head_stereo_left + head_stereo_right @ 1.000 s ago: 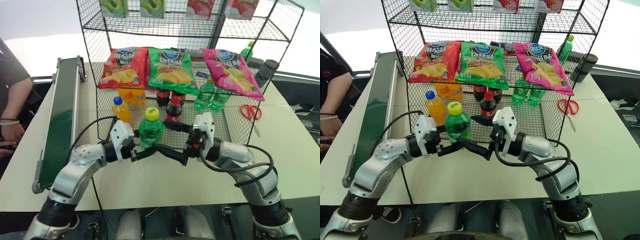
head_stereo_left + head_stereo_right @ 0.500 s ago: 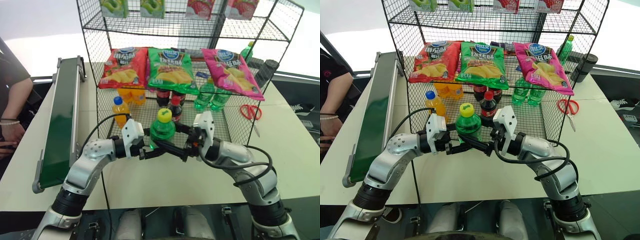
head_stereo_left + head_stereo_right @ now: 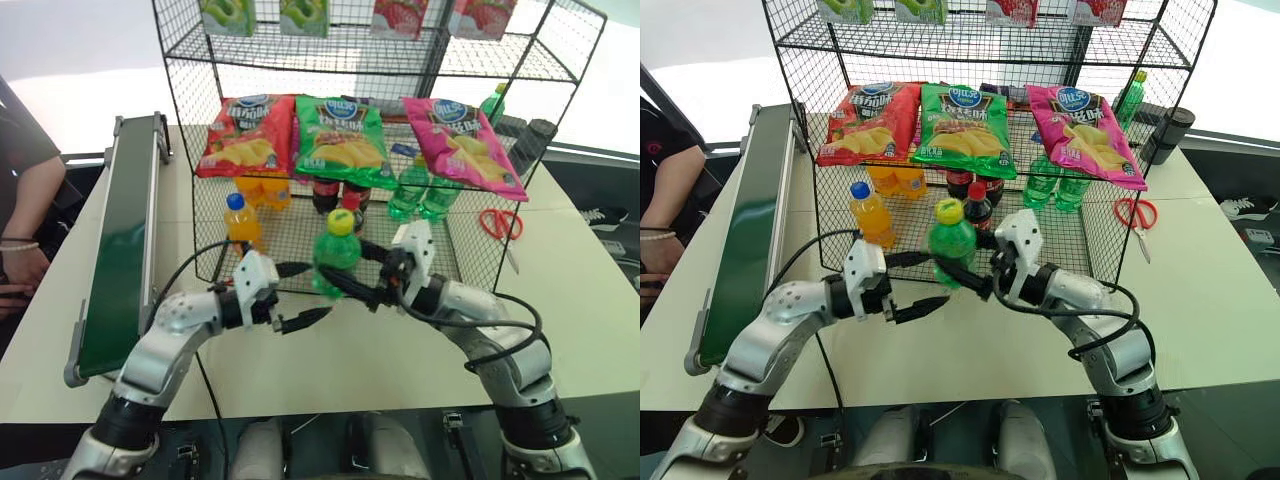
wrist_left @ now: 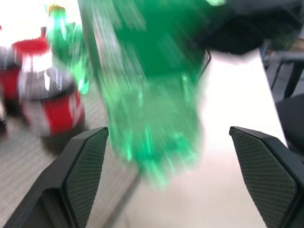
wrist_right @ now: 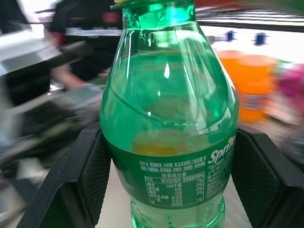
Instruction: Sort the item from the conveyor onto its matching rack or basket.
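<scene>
My right gripper is going to set the yellow-capped bottle down on the rack's lowest level [image 3: 424, 258], just in front of the green bottles there.
The item, a clear-green bottle with a yellow cap [image 3: 337, 250], hangs upright just in front of the black wire rack's [image 3: 186, 110] lowest tier. My right gripper [image 3: 352, 281] is shut on its lower body; in the right wrist view both pads [image 5: 97, 166] press the labelled bottle [image 5: 168, 118]. To its left and slightly lower, my left gripper [image 3: 299, 294] stands open. In the left wrist view its fingers [image 4: 88, 156] are spread wide and clear of the bottle [image 4: 152, 95]. The dark-green conveyor [image 3: 120, 240] runs along the table's left side with nothing on the belt.
The rack's lowest tier holds an orange bottle [image 3: 240, 218], cola bottles [image 3: 345, 205] and green bottles [image 3: 415, 190]. Chip bags [image 3: 340, 140] lie on the tier above. Red scissors [image 3: 500, 222] lie right of the rack. A person's arm [image 3: 25, 220] rests left of the conveyor.
The bottle passed from my left gripper to my right. The right shut on it and carried it right toward the rack. The left opened and dropped back down to the left.
</scene>
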